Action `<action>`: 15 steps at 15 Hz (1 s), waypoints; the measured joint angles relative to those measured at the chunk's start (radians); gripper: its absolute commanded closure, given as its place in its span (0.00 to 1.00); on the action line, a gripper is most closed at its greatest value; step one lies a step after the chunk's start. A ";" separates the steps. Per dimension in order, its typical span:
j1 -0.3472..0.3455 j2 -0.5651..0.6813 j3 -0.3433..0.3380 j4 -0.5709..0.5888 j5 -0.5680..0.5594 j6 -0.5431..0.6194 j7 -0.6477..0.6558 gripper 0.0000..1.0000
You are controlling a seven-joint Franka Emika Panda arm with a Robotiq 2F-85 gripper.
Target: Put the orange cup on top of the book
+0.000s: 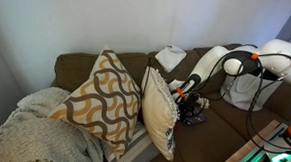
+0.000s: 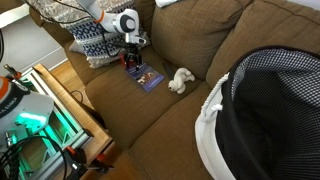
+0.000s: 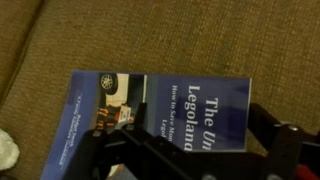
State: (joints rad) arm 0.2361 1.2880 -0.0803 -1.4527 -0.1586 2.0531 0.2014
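Observation:
The red cup's sides (image 1: 180,97) (image 3: 307,172), between the book and the leaning cushion, are the next spot my gripper needs to move to, and it should close on them there.
The book (image 3: 175,110) lies flat on the brown sofa seat; its cover is dark blue with white lettering and a small picture. It also shows in both exterior views (image 2: 149,77) (image 1: 195,117). My gripper (image 3: 185,150) hovers low over the book's near end, its dark fingers wide apart with only the cover between them. In both exterior views the gripper (image 2: 130,55) (image 1: 188,93) points down at the book. A small red-orange patch (image 2: 128,63) sits right at the fingers; I cannot tell whether it is the red cup or part of the gripper. Only the red cup's edge shows in the wrist view, at the lower right.
A small white object (image 2: 180,80) lies on the seat beside the book. Patterned cushions (image 1: 109,99) (image 1: 160,110) lean against the sofa back, and a knitted throw (image 1: 27,135) covers one end. A large black-and-white mesh thing (image 2: 270,120) fills the near side.

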 measured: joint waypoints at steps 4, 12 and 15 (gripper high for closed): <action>0.011 -0.011 -0.042 -0.046 -0.055 0.057 0.027 0.00; 0.131 -0.122 0.034 -0.083 -0.130 0.325 -0.054 0.00; 0.132 -0.168 0.057 -0.151 -0.148 0.404 -0.168 0.00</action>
State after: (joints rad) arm 0.3679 1.1201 -0.0231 -1.6033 -0.3068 2.4574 0.0337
